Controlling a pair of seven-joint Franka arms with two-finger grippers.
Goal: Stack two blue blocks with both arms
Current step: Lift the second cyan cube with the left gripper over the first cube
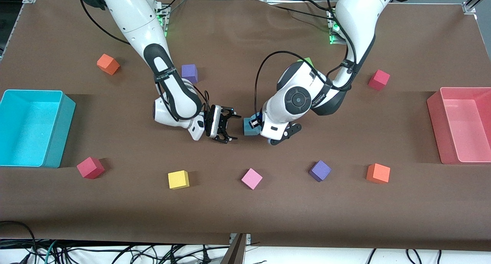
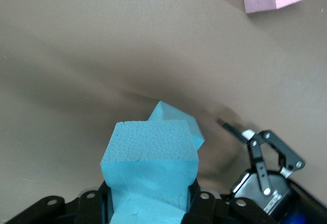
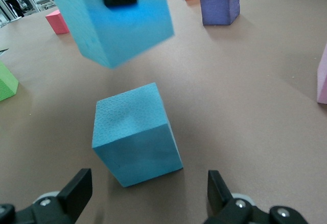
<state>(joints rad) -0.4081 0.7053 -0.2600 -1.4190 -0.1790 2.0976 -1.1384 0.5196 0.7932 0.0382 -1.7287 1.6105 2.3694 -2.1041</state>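
The robot's left gripper should release its blue block on top of the other blue block (image 1: 248,121) (image 2: 172,131) near the middle of the table.
My left gripper (image 1: 256,125) is shut on one blue block (image 2: 149,155) and holds it just above the second blue block (image 2: 179,119), which sits on the table near its middle. In the right wrist view the held block (image 3: 115,27) hangs over the resting block (image 3: 135,134), offset and with a gap between them. In the front view they show as one blue patch (image 1: 251,127) beside the left wrist. My right gripper (image 1: 229,124) is open and empty, low over the table beside the blocks. Its fingers (image 3: 76,191) stand just short of the resting block.
Cyan bin (image 1: 30,127) at the right arm's end, pink bin (image 1: 460,124) at the left arm's end. Nearer the front camera: red (image 1: 90,167), yellow (image 1: 178,179), pink (image 1: 251,178), purple (image 1: 320,170), orange (image 1: 378,173) cubes. Farther: orange (image 1: 108,64), purple (image 1: 189,73), red (image 1: 379,80).
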